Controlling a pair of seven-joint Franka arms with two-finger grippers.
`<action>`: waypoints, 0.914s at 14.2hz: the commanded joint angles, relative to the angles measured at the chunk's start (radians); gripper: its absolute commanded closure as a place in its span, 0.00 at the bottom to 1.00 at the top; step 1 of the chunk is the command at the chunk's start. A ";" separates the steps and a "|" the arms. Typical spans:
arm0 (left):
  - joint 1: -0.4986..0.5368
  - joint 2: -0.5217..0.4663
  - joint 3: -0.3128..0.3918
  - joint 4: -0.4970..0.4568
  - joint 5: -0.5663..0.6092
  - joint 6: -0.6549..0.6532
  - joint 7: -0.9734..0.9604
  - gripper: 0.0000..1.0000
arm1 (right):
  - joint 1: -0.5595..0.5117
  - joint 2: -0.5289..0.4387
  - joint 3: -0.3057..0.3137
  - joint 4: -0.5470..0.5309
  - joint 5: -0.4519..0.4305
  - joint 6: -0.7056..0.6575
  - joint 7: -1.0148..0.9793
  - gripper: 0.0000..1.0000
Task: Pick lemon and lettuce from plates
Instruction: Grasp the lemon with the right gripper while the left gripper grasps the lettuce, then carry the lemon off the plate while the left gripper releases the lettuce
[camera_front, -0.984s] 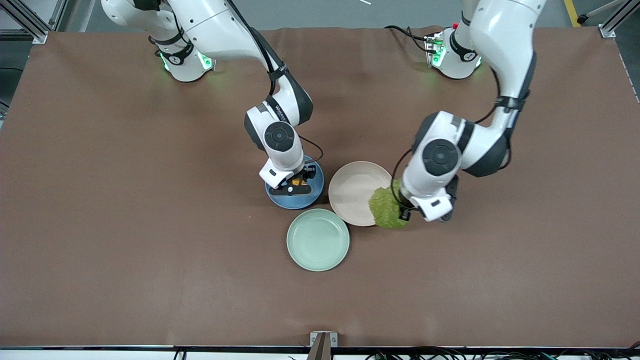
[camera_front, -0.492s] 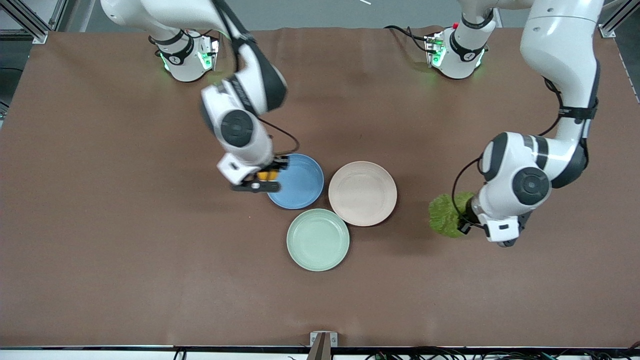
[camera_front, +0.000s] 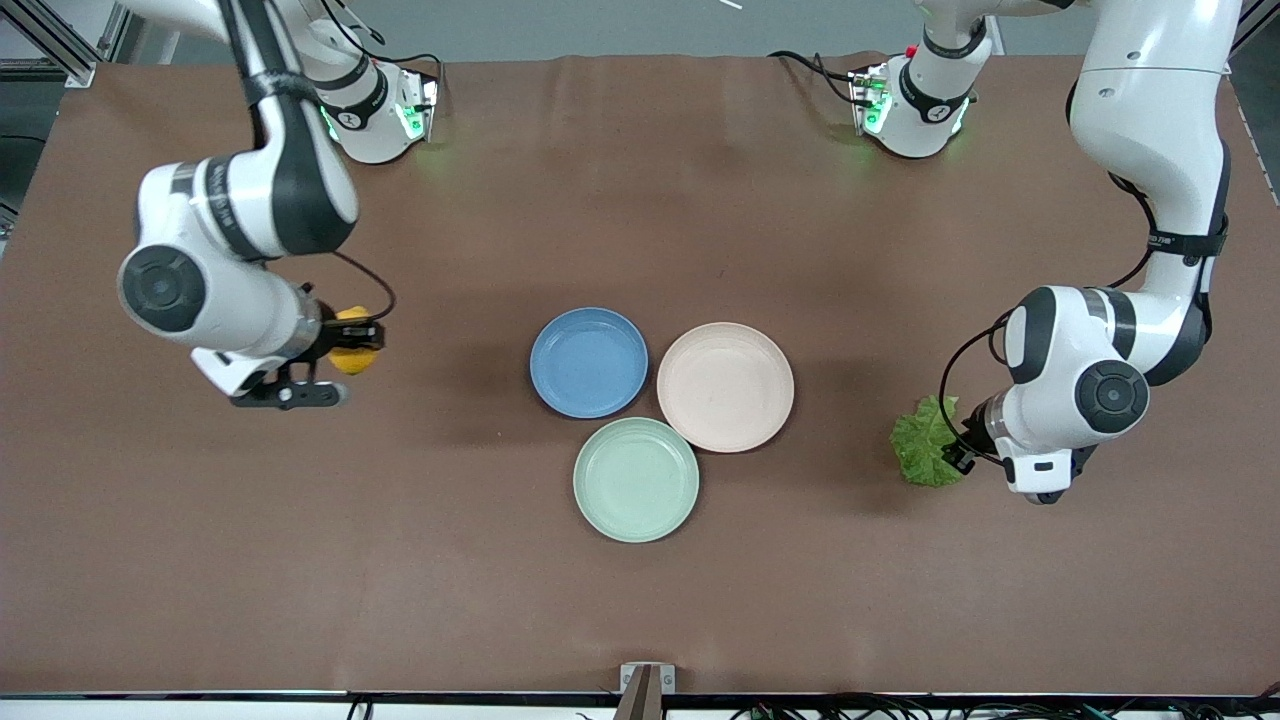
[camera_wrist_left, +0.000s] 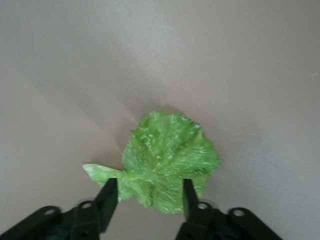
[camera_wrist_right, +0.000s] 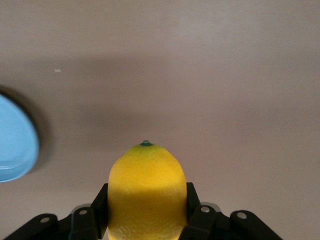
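Observation:
The robot's right gripper should release the yellow lemon on the bare brown mat, far out from the blue plate (camera_front: 281, 385) (camera_wrist_right: 262, 128). The lemon is now held above bare table.
My right gripper (camera_front: 340, 352) is shut on the yellow lemon (camera_front: 354, 357) and holds it above bare table toward the right arm's end, away from the blue plate (camera_front: 588, 362). In the right wrist view the lemon (camera_wrist_right: 146, 192) fills the gap between the fingers (camera_wrist_right: 98, 206). The green lettuce (camera_front: 925, 455) lies on the table toward the left arm's end, away from the pinkish-beige plate (camera_front: 725, 386). My left gripper (camera_front: 957, 456) is low beside it, open, with the leaf (camera_wrist_left: 167, 162) between its spread fingers (camera_wrist_left: 107, 200). All three plates are empty.
An empty mint-green plate (camera_front: 636, 480) sits nearer the front camera, touching the two others. The blue plate's rim (camera_wrist_right: 17, 145) shows at the edge of the right wrist view. The brown mat (camera_front: 640, 600) covers the whole table.
The right arm carried the lemon off the blue plate toward its end of the table. The left arm carried the lettuce off the beige plate, lowered it onto the table and spread its fingers.

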 joint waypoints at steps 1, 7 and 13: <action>0.004 -0.091 -0.011 0.008 0.012 -0.017 -0.001 0.00 | -0.120 -0.018 0.017 -0.119 -0.011 0.136 -0.173 0.80; 0.001 -0.110 -0.023 0.285 0.021 -0.293 0.095 0.00 | -0.248 0.060 0.019 -0.318 -0.009 0.494 -0.336 0.80; -0.003 -0.238 -0.029 0.312 0.029 -0.509 0.255 0.00 | -0.314 0.146 0.023 -0.318 0.020 0.577 -0.425 0.80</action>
